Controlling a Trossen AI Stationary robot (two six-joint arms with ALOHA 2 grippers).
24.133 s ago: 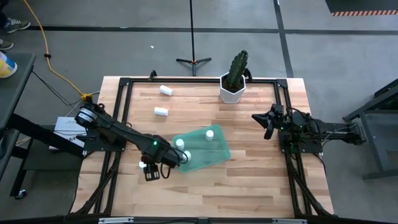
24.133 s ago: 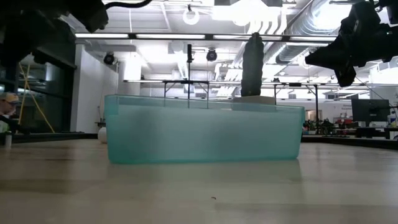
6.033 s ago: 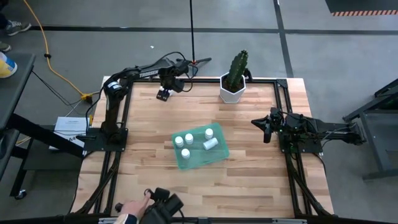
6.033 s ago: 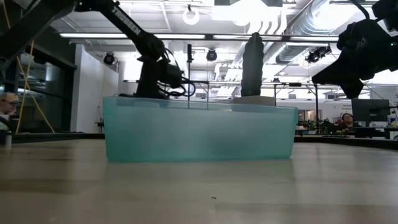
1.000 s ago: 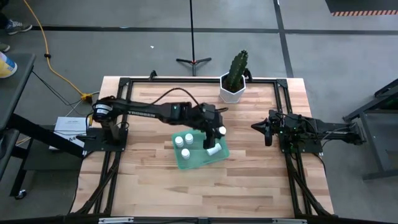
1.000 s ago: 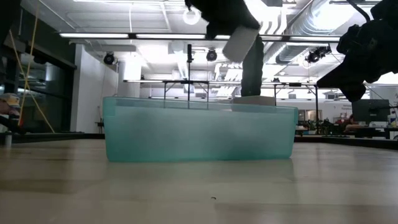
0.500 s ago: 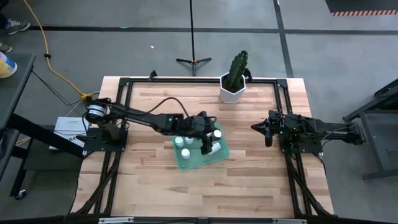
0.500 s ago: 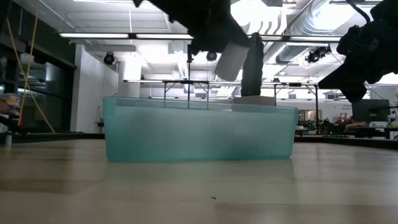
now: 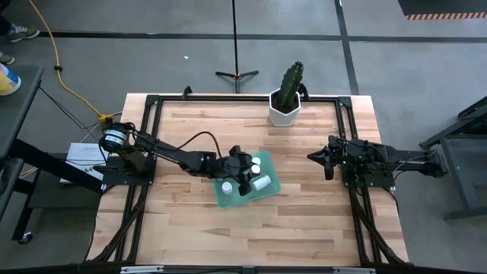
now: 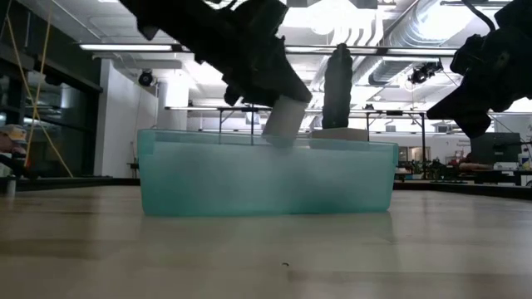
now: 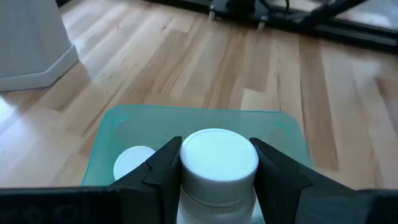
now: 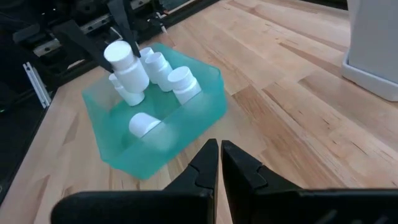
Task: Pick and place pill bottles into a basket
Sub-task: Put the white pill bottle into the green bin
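Next, my left gripper lets go of the pill bottle in the basket [image 9: 249, 176], between the far standing bottle and the lying bottle.
My left gripper [image 9: 243, 178] is shut on a white pill bottle [image 10: 283, 120] above the teal-green basket [image 9: 228, 200]. In the left wrist view the bottle's cap [image 11: 219, 158] shows between my two fingers. Several more white pill bottles stand or lie inside the basket [image 12: 163, 144], one of them on its side [image 12: 142, 124]. The basket [image 10: 266, 178] rests flat on the table. My right gripper [image 9: 320, 157] hangs shut and empty at the table's right side, clear of the basket. My left gripper pinches the pill bottle between its two fingers [image 11: 163, 167], on opposite sides of the body just below the cap [image 11: 214, 186]. The fingers slant down from the table's left. The bottle is tilted, lifted clear, its lower end [image 10: 277, 139] level with the basket's rim.
A white hexagonal pot with a cactus [image 9: 287, 106] stands at the table's far edge, behind the basket. Bare wooden table [image 9: 304, 228] lies near and to the right of the basket.
My left gripper has carried the pill bottle down and toward the table's left and near edges, over the basket. The bottle has sunk from well above the basket to its rim, still tilted and held.
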